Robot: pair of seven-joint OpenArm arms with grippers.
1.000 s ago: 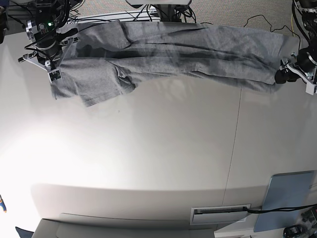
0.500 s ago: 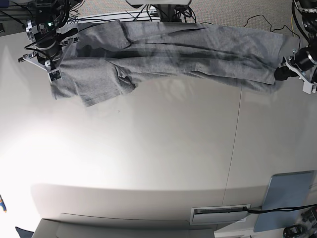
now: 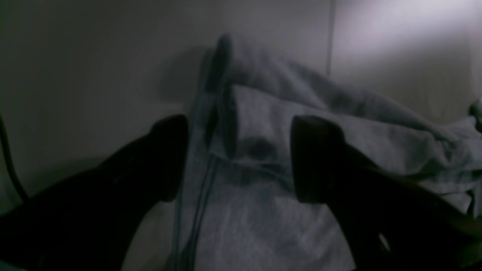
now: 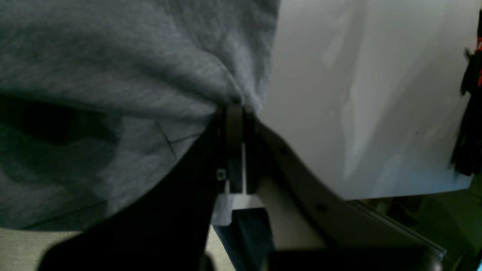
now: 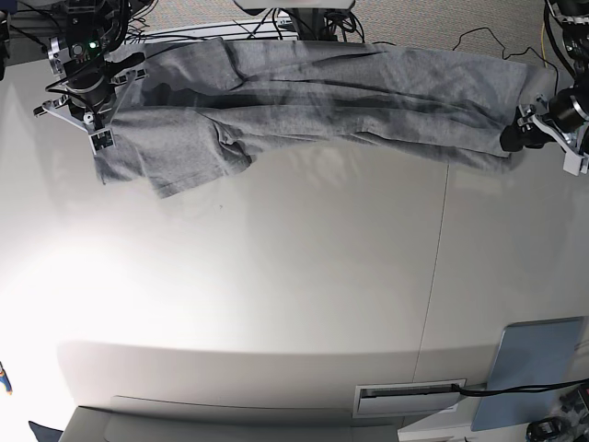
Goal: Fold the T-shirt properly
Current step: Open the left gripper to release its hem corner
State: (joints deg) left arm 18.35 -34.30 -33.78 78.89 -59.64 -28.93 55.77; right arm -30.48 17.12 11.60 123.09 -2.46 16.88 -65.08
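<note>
The end of the folded layer curls under, short of the T-shirt's hem edge, so next my left gripper pinches the curled end (image 3: pixel 241 146) and pulls it flat.
The heather-grey T-shirt (image 5: pixel 322 97) lies stretched in a long, wrinkled band along the far edge of the white table (image 5: pixel 276 276), one sleeve flap hanging toward me at the left. In the base view my right gripper (image 5: pixel 97 129) sits at the shirt's left end. The right wrist view shows this gripper (image 4: pixel 235 107) shut on a pinch of the T-shirt (image 4: pixel 113 56). My left gripper (image 5: pixel 513 138) is at the shirt's right end. In the left wrist view, the left gripper (image 3: pixel 241 158) has its dark fingers (image 3: pixel 316 150) wide apart, open, with the T-shirt (image 3: pixel 263 210) lying between and below them.
A pale blue flat board (image 5: pixel 538 364) lies at the front right corner. Beside it is a white slotted fixture (image 5: pixel 409 396). A seam (image 5: pixel 437 267) runs front to back across the table. Cables (image 5: pixel 304 23) crowd the far edge behind the shirt.
My left gripper has shifted slightly inward along the shirt's right end. The right gripper and the rest of the shirt have stayed put.
</note>
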